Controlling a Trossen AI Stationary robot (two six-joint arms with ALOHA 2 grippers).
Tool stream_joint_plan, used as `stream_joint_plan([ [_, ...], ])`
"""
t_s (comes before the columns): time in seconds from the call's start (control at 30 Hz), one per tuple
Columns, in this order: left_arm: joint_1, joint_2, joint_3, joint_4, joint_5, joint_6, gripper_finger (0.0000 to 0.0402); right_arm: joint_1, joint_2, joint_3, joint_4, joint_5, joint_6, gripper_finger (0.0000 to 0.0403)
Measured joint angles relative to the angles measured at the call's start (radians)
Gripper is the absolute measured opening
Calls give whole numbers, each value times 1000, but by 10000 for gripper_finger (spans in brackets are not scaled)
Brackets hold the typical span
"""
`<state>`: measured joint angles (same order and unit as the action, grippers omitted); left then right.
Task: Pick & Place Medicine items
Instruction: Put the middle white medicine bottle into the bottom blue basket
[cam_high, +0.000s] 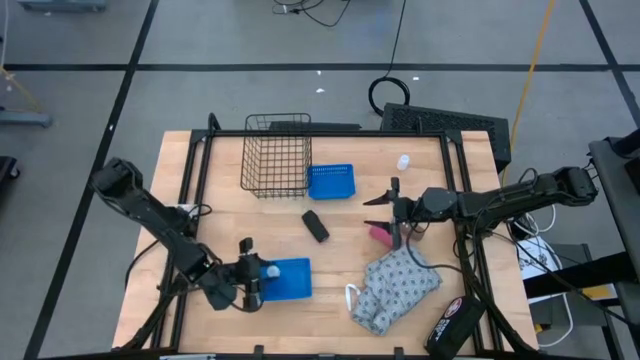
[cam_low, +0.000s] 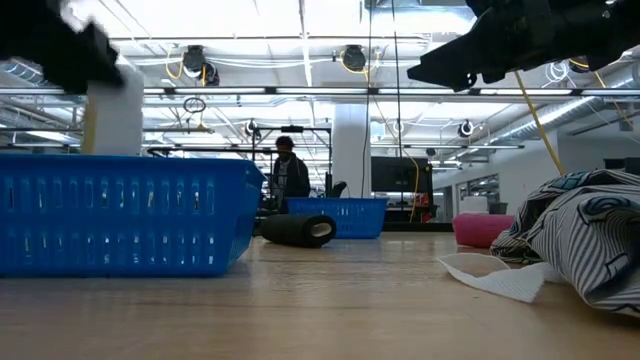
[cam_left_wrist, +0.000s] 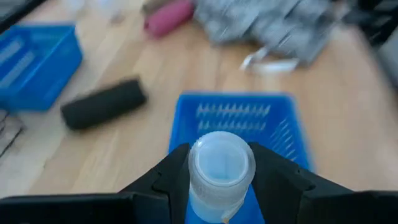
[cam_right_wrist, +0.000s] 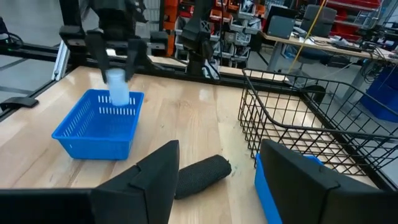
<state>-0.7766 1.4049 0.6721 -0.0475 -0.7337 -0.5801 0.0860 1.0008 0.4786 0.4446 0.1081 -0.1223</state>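
Next, my left gripper releases the white bottle inside the near blue tray, at the tray's end (cam_high: 270, 276) away from the patterned cloth. The bottle is now held over that tray.
My left gripper (cam_high: 266, 272) is shut on a small white round bottle (cam_left_wrist: 221, 167) over the near blue tray (cam_high: 290, 285). The bottle also shows in the right wrist view (cam_right_wrist: 117, 88) and the low view (cam_low: 116, 112). A second white bottle (cam_high: 403, 161) stands on the table at the far right. No third bottle shows. My right gripper (cam_high: 385, 200) is open and empty, above the table between the far blue tray (cam_high: 331, 181) and the pink block (cam_high: 380, 233). My left gripper pinches the bottle's two sides (cam_left_wrist: 194, 182), just below its cap, between its two fingers. The fingers (cam_right_wrist: 98, 50) come from above, slanting in from the table's left. The bottle stands upright with its lower end inside the tray's rim (cam_low: 130, 162). Whether it touches the tray's floor is hidden.
A wire basket (cam_high: 277, 153) stands at the far side beside the far blue tray. A black block (cam_high: 316, 226) lies mid-table. A patterned cloth (cam_high: 395, 290) and a black object (cam_high: 455, 320) lie near the right front. A person (cam_low: 287, 172) shows in the room behind.
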Motion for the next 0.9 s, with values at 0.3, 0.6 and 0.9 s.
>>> stream_joint_plan([
  [0.3,1,18,-69,146,17,-41,138,0,0,0,0,0,1,210],
  [0.6,2,91,-102,164,8,-112,139,0,0,0,-2,0,-1,210],
  [0.9,8,178,-99,215,37,-136,140,0,0,0,-3,0,-3,210],
])
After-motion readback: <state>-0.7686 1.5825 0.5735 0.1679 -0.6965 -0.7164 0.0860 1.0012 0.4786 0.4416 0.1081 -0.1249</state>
